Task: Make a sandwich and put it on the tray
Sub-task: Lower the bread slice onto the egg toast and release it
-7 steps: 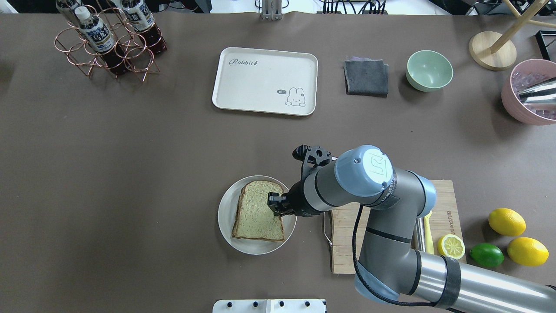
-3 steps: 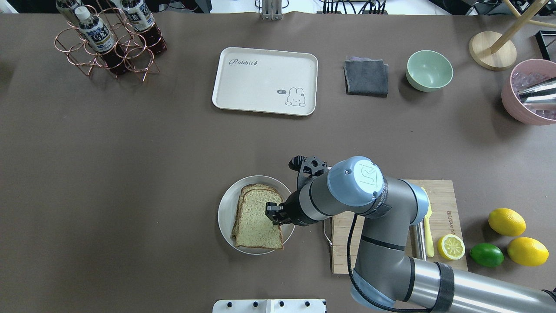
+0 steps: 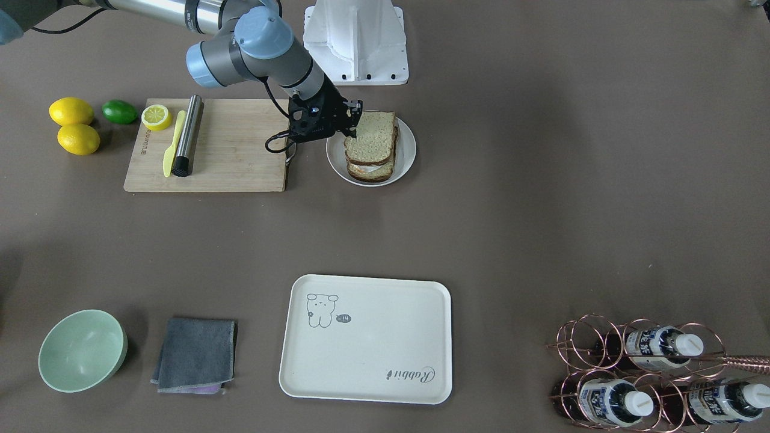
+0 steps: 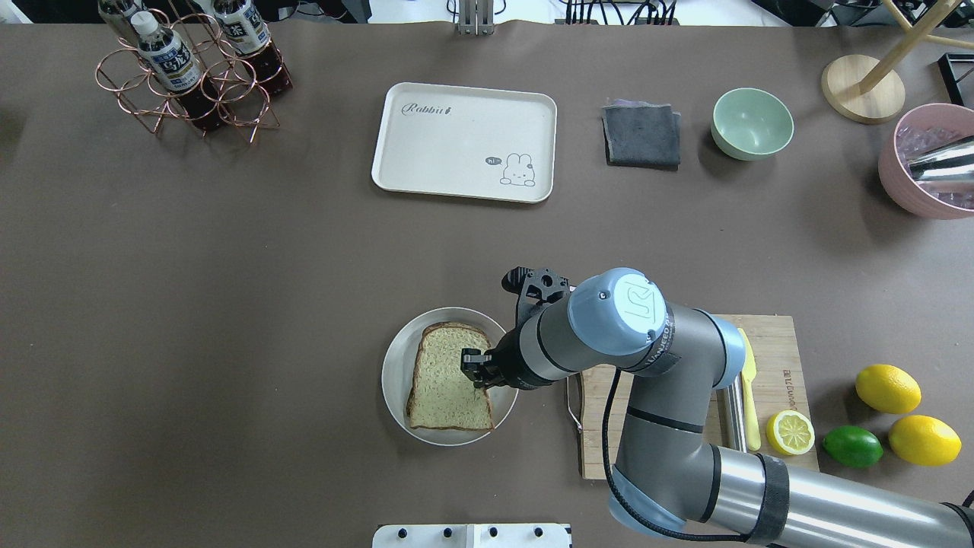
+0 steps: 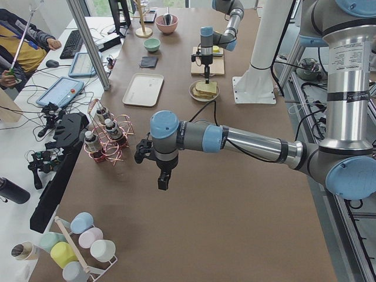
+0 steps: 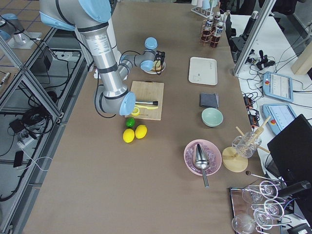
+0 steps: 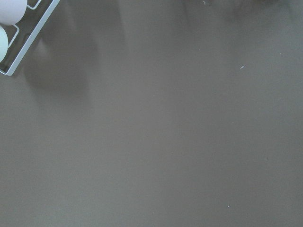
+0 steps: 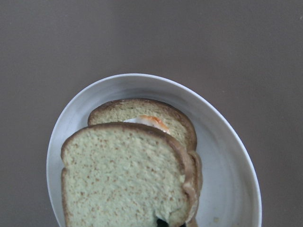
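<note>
The robot's right gripper should release the top bread slice squarely over the egg on the lower bread slice (image 3: 373, 148) (image 8: 143, 152).
The sandwich sits on a round white plate (image 4: 396, 373). A lower bread slice (image 8: 142, 111) carries a white egg with an orange yolk (image 8: 149, 120). The top bread slice (image 4: 449, 377) lies over it, offset, and also shows in the right wrist view (image 8: 123, 175). My right gripper (image 4: 475, 369) is shut on the right edge of the top slice and holds it; it also shows in the front view (image 3: 352, 123). The cream tray (image 4: 464, 141) lies bare at the far middle. My left gripper (image 5: 163, 179) hovers over bare table far to the left; I cannot tell whether it is open.
A wooden cutting board (image 4: 609, 426) right of the plate holds a yellow knife (image 4: 749, 403) and a metal cylinder. A lemon half (image 4: 790, 431) lies on it too; lemons and a lime lie beside it. A grey cloth (image 4: 641, 135), green bowl (image 4: 752, 123) and bottle rack (image 4: 190, 72) stand at the back.
The right gripper has shifted a little left with the top slice. The slice, offset toward the near side 0.4 s ago, still leaves part of the lower slice uncovered.
</note>
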You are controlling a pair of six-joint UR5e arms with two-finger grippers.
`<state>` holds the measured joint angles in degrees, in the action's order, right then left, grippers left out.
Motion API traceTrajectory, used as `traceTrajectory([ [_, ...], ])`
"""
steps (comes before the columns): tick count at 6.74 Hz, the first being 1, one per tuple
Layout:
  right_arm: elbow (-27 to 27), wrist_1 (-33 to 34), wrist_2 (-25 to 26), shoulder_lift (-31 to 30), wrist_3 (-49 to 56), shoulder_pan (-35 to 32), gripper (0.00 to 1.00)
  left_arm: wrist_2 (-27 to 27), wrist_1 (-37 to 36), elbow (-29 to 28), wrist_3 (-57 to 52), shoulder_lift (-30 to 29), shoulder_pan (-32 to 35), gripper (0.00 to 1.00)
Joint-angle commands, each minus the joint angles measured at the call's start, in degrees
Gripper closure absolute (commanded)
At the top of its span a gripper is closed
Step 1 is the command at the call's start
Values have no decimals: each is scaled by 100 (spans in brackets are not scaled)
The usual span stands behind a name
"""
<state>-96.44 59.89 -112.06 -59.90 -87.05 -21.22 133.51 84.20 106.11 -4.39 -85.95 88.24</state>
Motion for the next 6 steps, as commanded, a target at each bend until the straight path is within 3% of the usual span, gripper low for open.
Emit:
traceTrajectory([
  [1,46,5,0,48,4,-48,100,0,9,-11,0,8,0,3],
  [3,361,5,-8,390,-23,-119,100,0,9,-3,0,17,9,3],
  [6,284,-4,-131,295,-5,-163,100,0,9,-38,0,8,9,3],
])
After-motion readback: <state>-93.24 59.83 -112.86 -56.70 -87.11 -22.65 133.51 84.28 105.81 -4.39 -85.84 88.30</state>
